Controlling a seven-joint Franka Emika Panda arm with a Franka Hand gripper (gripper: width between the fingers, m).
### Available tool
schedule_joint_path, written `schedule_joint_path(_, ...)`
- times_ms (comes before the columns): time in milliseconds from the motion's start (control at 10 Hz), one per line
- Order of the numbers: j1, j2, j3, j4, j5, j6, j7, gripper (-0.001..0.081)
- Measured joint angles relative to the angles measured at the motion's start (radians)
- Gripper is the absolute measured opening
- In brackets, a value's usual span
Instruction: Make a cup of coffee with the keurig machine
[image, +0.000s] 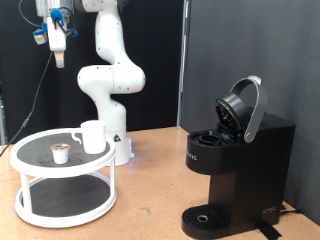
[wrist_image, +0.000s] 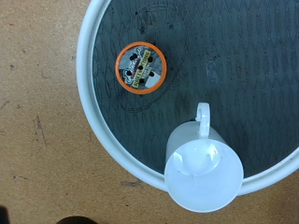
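Observation:
The keurig machine's lid is already open. So next my gripper closes on the orange rim (image: 60, 147) (wrist_image: 119, 68) of the small coffee pod next to the white cup.
The white cup (image: 93, 136) stands upright on the top tier of a round white stand (image: 28, 150), with a small coffee pod (image: 61, 153) beside it. The black keurig machine (image: 235, 170) stands at the exterior view's right, its lid (image: 246, 106) hinged open and its drip tray (image: 205, 218) bare. My gripper (image: 52, 38) hangs high above the stand and holds nothing that I can see. The wrist view looks straight down on the cup (wrist_image: 198, 173), the orange-rimmed pod (wrist_image: 140, 67) and the stand's rim (wrist_image: 92, 117). The fingers do not show there.
The stand has a lower tier (image: 62, 195) and sits on a brown tabletop (image: 150, 190). The white arm's base (image: 112, 85) rises behind the stand. Black curtains close the back.

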Motion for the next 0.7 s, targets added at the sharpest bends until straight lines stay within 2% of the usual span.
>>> schedule_joint_path(200, 0.000, 0.010, -0.013, -0.030, -0.003, 0.019, -0.008, 0.0734)
schedule_joint_path(700, -0.003, 0.089, -0.029, -0.198, -0.048, 0.326, 0.008, 0.0734)
